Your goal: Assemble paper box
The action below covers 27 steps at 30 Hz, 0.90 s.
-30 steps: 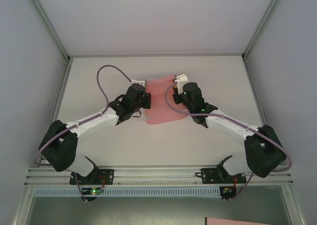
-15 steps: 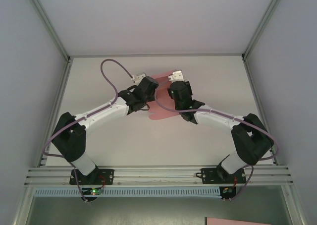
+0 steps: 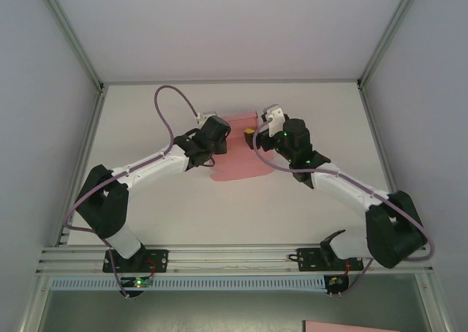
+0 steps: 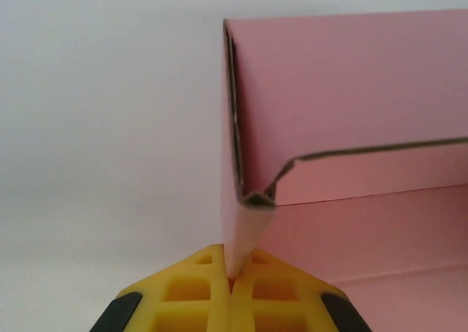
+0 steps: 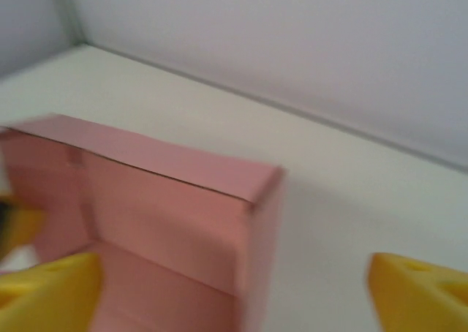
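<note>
The robot's left gripper needs to release the pink paper box centred on the white table [image 3: 234,173].
The pink paper box [image 3: 241,160] lies half-folded at the table's far middle, between both arms. In the left wrist view its upright side wall [image 4: 241,164] meets a folded back wall at a corner, and my left gripper [image 4: 232,277] is shut on that wall's lower edge. From above, the left gripper [image 3: 221,137] sits at the box's left side. My right gripper [image 3: 255,136] hovers at the box's right side. In the right wrist view its yellow fingers [image 5: 47,292] stand wide apart, open, with the box's raised right corner [image 5: 252,222] between them, untouched.
The white table [image 3: 146,112] is walled by grey panels with a metal frame [image 3: 95,83] at the back corners. The left arm's purple cable [image 3: 170,102] loops over the table left of the box. A pink sheet corner [image 3: 365,326] lies below the front rail.
The right arm has swung out to the right, its gripper drawing back off the box's top. The left gripper kept its hold, and more of the pink sheet shows.
</note>
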Tool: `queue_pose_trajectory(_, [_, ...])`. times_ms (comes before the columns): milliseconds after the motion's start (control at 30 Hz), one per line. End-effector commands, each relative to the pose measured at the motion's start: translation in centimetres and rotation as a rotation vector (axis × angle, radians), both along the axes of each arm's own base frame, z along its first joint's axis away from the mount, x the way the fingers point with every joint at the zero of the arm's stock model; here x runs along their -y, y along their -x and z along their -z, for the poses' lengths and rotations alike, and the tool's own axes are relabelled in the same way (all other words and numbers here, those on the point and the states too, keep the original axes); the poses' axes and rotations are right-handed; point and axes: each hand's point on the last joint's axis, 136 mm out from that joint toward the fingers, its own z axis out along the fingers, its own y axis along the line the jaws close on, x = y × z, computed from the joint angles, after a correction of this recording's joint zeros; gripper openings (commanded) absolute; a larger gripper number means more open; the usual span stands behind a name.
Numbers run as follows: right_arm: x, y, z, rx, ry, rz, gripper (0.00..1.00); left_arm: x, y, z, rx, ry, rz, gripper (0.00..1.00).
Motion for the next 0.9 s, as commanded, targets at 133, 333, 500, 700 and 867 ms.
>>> queue_pose_trajectory(133, [2.7,4.1,-5.0,0.000,-0.175,-0.023,0.98,-1.0,-0.8,-5.7,0.206,-0.196,0.238,0.00])
queue_pose_trajectory(333, [7.4,4.5,-3.4,-0.225,-0.246,0.103,0.98,-1.6,0.5,-6.5,0.124,-0.515,0.655,0.00])
queue_pose_trajectory(500, [8.6,5.5,-3.1,-0.228,-0.224,0.104,0.98,-2.2,3.5,-7.8,0.071,-0.799,1.105,0.00])
queue_pose_trajectory(700, [11.5,6.3,-2.4,-0.226,-0.193,0.217,0.98,-3.9,2.0,-5.2,0.055,-1.492,1.549,0.00])
queue_pose_trajectory(867, [13.3,7.2,-2.8,-0.187,-0.202,0.264,0.98,2.2,0.2,-5.5,0.444,-1.725,1.721,0.00])
